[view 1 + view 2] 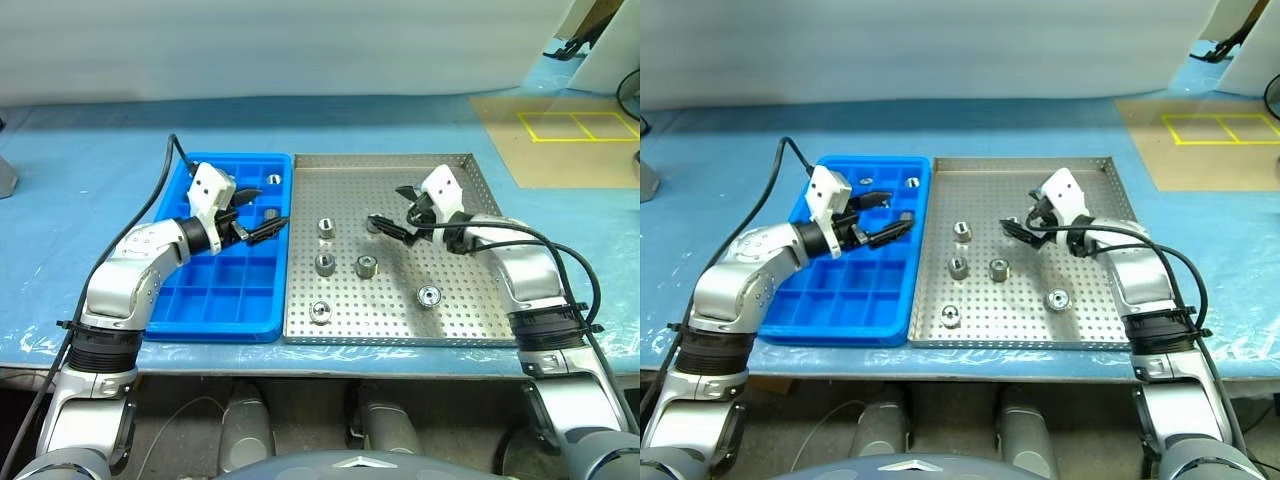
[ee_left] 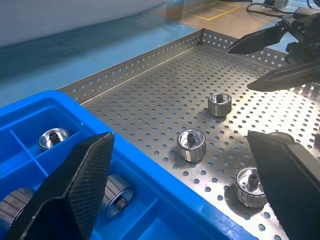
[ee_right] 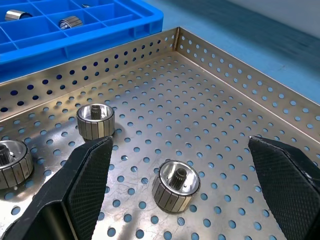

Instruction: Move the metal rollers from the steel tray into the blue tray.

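My left gripper is going to close on the sides of the farthest metal roller [image 1: 326, 229] [image 2: 192, 145] in the row in the steel tray beside the blue tray.
The steel tray [image 1: 460, 330] lies right of centre with several metal rollers standing loose on its perforated floor, among them three [image 1: 326, 227] [image 1: 366, 266] [image 1: 430, 296]. Against its left side sits the blue tray [image 1: 215, 310], which has rollers [image 1: 274, 180] [image 1: 271, 214] in its far compartments. My left gripper [image 1: 268, 208] hovers open over the blue tray's far right part, holding nothing. Over the steel tray's far middle, my right gripper [image 1: 385, 204] is open and empty, a roller [image 3: 175, 185] lying between and below its fingers [image 3: 85, 185]. The left wrist view looks past open fingers [image 2: 75, 190] at rollers [image 2: 192, 145] in the steel tray.
Both trays rest on a table with a blue cover [image 1: 80, 160]. A brown mat with yellow lines [image 1: 560, 130] lies at the back right. Black cables run along both arms, one over the steel tray's right side [image 1: 540, 240]. A pale wall stands behind.
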Tool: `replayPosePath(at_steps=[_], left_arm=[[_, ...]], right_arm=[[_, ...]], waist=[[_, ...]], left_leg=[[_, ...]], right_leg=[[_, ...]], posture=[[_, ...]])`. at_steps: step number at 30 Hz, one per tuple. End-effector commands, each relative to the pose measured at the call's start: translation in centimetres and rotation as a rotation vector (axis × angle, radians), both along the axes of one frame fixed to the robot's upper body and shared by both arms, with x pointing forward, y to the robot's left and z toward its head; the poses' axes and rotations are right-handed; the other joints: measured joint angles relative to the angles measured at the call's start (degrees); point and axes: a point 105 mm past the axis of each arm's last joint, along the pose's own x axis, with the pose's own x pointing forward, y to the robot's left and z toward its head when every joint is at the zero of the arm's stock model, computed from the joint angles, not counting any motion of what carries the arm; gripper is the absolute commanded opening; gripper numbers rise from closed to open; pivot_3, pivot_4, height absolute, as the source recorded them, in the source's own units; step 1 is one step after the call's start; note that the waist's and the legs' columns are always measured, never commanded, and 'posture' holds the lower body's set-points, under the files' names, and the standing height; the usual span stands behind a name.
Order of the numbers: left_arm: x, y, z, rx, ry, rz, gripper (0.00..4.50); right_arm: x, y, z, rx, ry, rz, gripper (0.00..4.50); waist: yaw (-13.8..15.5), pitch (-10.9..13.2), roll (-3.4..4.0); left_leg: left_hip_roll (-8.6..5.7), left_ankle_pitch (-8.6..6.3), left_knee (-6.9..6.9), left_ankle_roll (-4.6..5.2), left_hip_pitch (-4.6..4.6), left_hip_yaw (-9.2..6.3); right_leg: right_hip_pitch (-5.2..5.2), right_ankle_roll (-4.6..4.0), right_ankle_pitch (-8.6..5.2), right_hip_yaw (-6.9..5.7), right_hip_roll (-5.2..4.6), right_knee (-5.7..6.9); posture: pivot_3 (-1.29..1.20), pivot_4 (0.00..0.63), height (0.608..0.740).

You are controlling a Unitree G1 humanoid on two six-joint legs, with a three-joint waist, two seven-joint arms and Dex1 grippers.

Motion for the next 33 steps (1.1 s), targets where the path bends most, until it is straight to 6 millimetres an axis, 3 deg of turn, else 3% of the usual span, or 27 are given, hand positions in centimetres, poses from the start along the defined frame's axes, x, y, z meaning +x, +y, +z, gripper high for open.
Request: replayPosePath(at_steps=[1,33], left_arm=[[0.0,-0.62,1.27,-0.001,-0.045,-0.028,4.49],[-0.02,-0.36,1.13,0.007,-0.042,-0.017,4.49]], right_arm=[[-0.37,0.01,1.37,0.013,-0.052,-0.001,4.5],[-0.24,-0.12,1.46,0.01,-0.052,-0.002,4.5]], waist=[[-0.1,0.0,0.0],[-0.2,0.0,0.0]], left_leg=[[0.0,0.0,0.0,0.0,0.0,0.0],[0.0,0.0,0.01,0.0,0.0,0.0]], right_leg=[[0.0,0.0,0.0,0.0,0.0,0.0],[0.0,0.0,0.0,0.01,0.0,0.01]], posture=[[-0.1,0.15,0.74],[-0.09,0.15,0.74]])
